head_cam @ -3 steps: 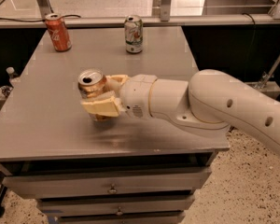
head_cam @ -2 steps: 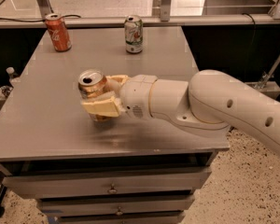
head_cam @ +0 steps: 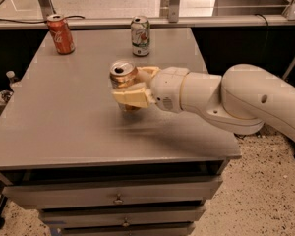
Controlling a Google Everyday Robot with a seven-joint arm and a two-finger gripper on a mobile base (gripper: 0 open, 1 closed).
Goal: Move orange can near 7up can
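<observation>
The robot's gripper should release the orange can on the table (head_cam: 160, 58) next to the 7up can, on the side toward the robot's arm.
The orange can (head_cam: 123, 74) stands upright near the middle of the grey table (head_cam: 64, 127), its silver top showing. My gripper (head_cam: 133, 89) reaches in from the right and is shut on the can, with one cream finger (head_cam: 132, 98) across its front side. The 7up can (head_cam: 140, 35), white and green, stands at the table's back edge, a little behind and to the right of the orange can. Whether the orange can rests on the table or hangs just above it I cannot tell.
A red cola can (head_cam: 60, 33) stands at the back left of the table. Drawers (head_cam: 119, 198) are below the front edge. A metal rail and posts (head_cam: 172, 4) run behind the table. My white arm (head_cam: 246, 100) spans the right side.
My gripper has carried the orange can to the right and a little toward the back, closer to the 7up can. The other cans have not moved.
</observation>
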